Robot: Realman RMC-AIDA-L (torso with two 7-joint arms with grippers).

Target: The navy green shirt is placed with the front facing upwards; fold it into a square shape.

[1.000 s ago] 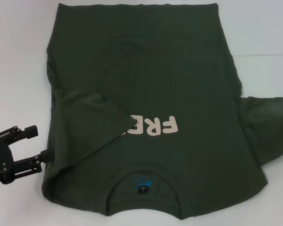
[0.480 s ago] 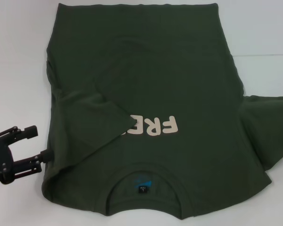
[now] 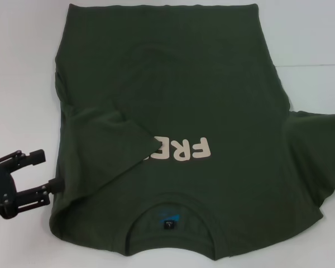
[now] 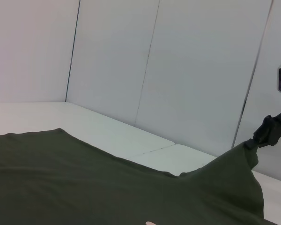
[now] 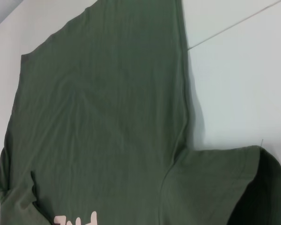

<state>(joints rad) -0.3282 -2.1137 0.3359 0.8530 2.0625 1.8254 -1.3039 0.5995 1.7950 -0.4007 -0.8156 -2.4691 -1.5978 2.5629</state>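
Note:
Next, my right gripper lets go of the sleeve tip on the shirt's body, between the cream lettering and the shirt's side edge [image 3: 255,110] [image 5: 152,148].
The dark olive green shirt [image 3: 173,95] lies front up on the white table, collar [image 3: 170,215] nearest me and cream lettering [image 3: 181,149] on the chest. Its left sleeve [image 3: 106,145] is folded in over the chest and covers part of the lettering. My left gripper [image 3: 42,172] is open at the shirt's near left edge, its lower finger touching the cloth. The right sleeve [image 3: 315,151] reaches the picture's right edge. The head view does not show my right gripper. In the left wrist view the right gripper [image 4: 258,139] pinches that sleeve's tip and holds it raised off the table.
The white table [image 3: 22,84] surrounds the shirt on the left, far side and right, with a seam line [image 3: 312,66] at the right. Grey wall panels [image 4: 178,70] stand behind the table.
The right sleeve has lifted and spread a little farther toward the right edge. The left gripper and the rest of the shirt have not moved.

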